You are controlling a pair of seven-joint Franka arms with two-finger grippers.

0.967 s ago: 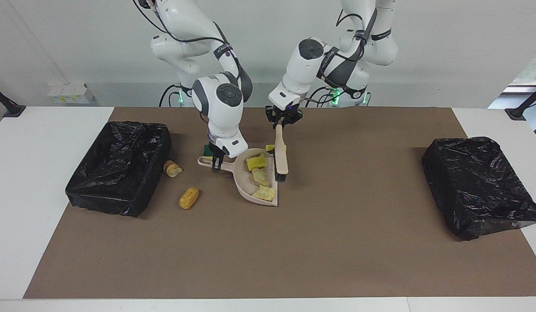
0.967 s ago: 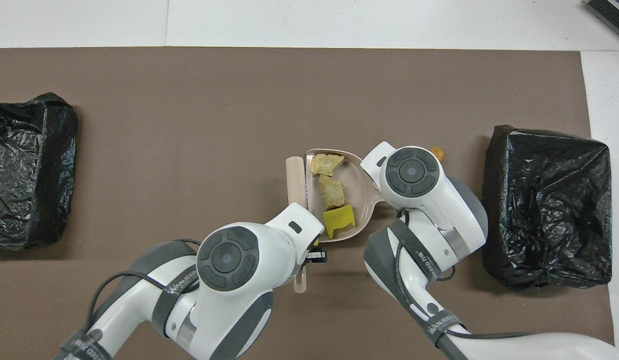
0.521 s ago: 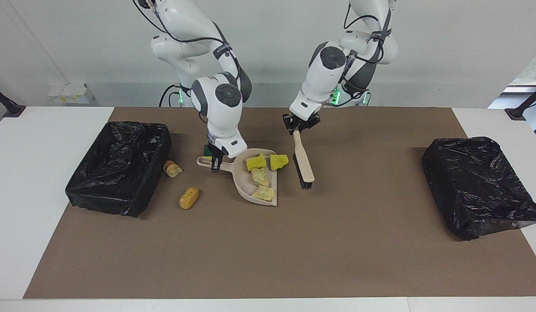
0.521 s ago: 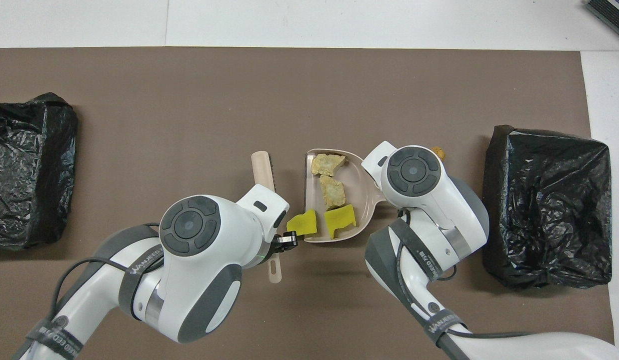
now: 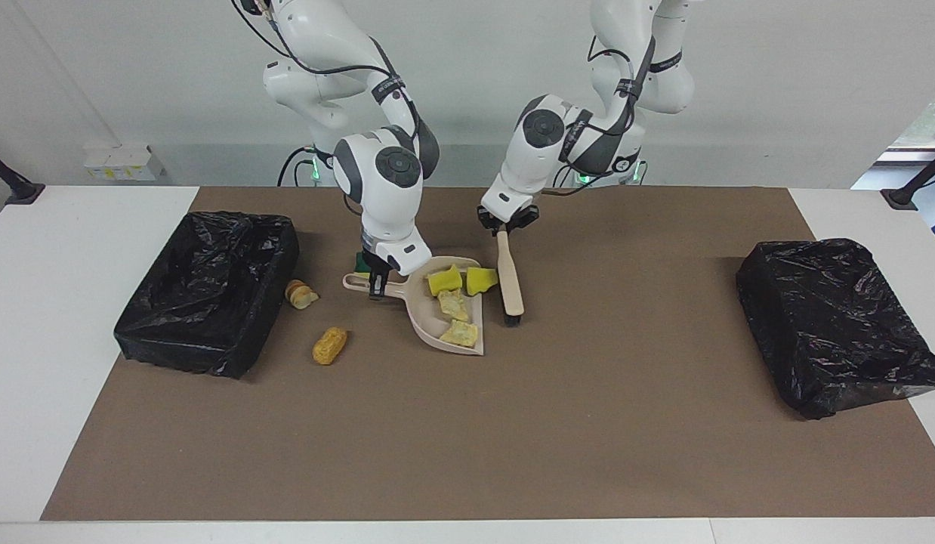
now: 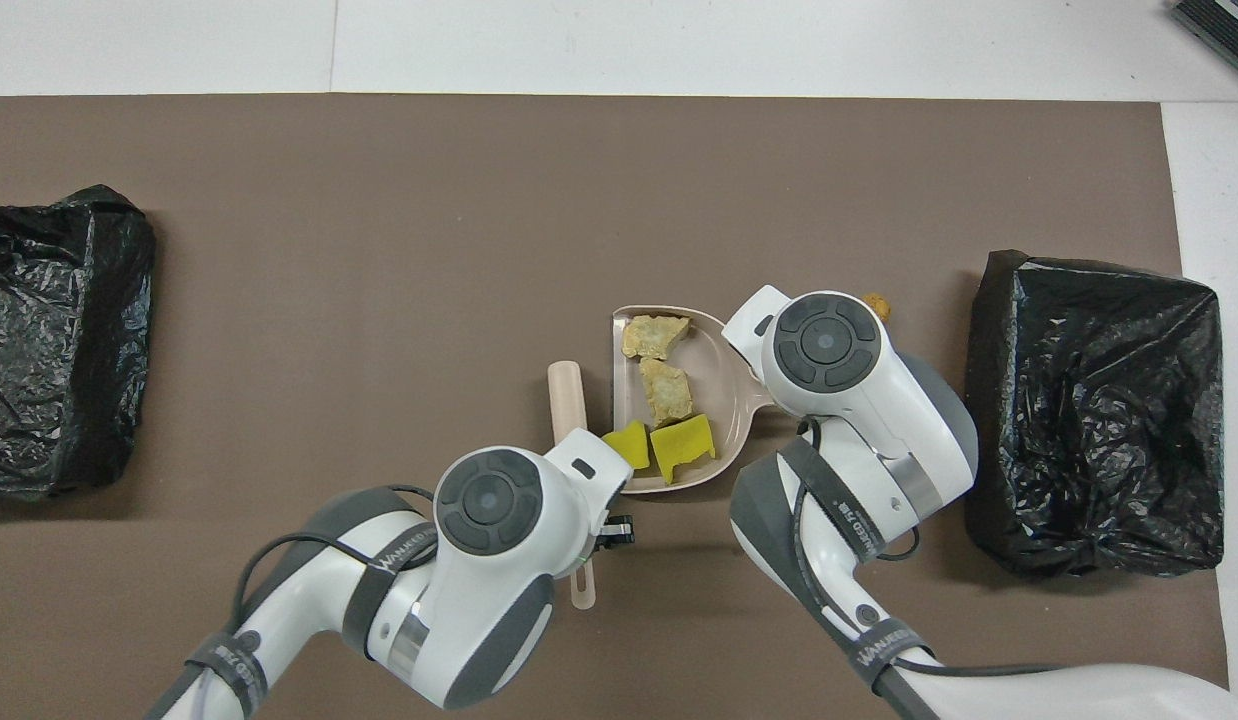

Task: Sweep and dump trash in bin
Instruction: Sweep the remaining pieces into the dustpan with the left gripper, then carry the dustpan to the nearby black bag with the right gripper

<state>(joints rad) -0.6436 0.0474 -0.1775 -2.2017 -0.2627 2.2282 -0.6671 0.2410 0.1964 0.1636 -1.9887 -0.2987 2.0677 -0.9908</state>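
Note:
Next, I set the beige brush down with my left gripper on the mat (image 6: 587,572), a little closer to my base than it is now.
My right gripper (image 5: 375,287) is shut on the handle of the beige dustpan (image 5: 424,316), which rests on the mat. In the pan lie a yellow sponge chunk (image 5: 445,281) and two tan pieces (image 5: 454,304) (image 5: 461,333). A second yellow chunk (image 5: 482,281) sits at the pan's open lip. My left gripper (image 5: 505,225) is shut on the handle of the beige brush (image 5: 510,281), whose head stands on the mat right beside that chunk. From above, the pan (image 6: 726,378), brush (image 6: 567,398) and lip chunk (image 6: 627,443) show; the right gripper is hidden under its wrist, but part of the left one shows.
Two bread-like pieces (image 5: 301,295) (image 5: 329,345) lie on the mat between the pan and the black-lined bin (image 5: 211,287) at the right arm's end. A green sponge (image 5: 359,261) shows beside the right wrist. Another black-bagged bin (image 5: 837,325) stands at the left arm's end.
The left gripper swung the brush away from the pan's lip, uncovering a yellow chunk there, then brought it back close against that chunk. The right gripper and the pan stayed put.

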